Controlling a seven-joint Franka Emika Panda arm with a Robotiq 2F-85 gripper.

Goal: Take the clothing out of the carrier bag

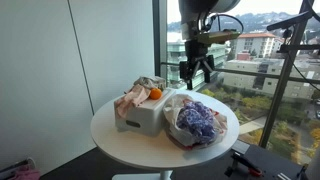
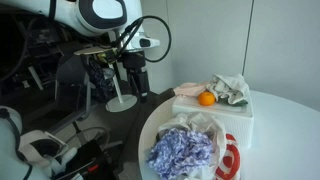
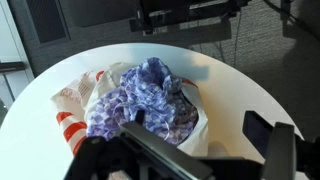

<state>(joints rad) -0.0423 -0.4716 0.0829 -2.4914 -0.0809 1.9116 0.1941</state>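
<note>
The robot's gripper will next reach into the carrier bag and close on the top of the purple-blue clothing [image 1: 191, 112], on the side toward the white box.
A purple-blue patterned piece of clothing [image 1: 198, 120] lies bunched in an open white carrier bag with red marks [image 1: 172, 108] on the round white table [image 1: 120, 140]. It shows in both exterior views [image 2: 183, 152] and in the wrist view [image 3: 140, 95], with the bag [image 3: 75, 100] around it. My gripper [image 1: 197, 72] hangs open and empty above the table's far side, behind the bag. In the wrist view its dark fingers [image 3: 200, 150] frame the bag's near edge.
A white box [image 1: 140, 115] beside the bag holds crumpled cloth [image 2: 232, 88] and an orange. Windows and a white pole on a round base stand behind the table. The round white base [image 2: 122, 100] and dark clutter lie beyond the table edge.
</note>
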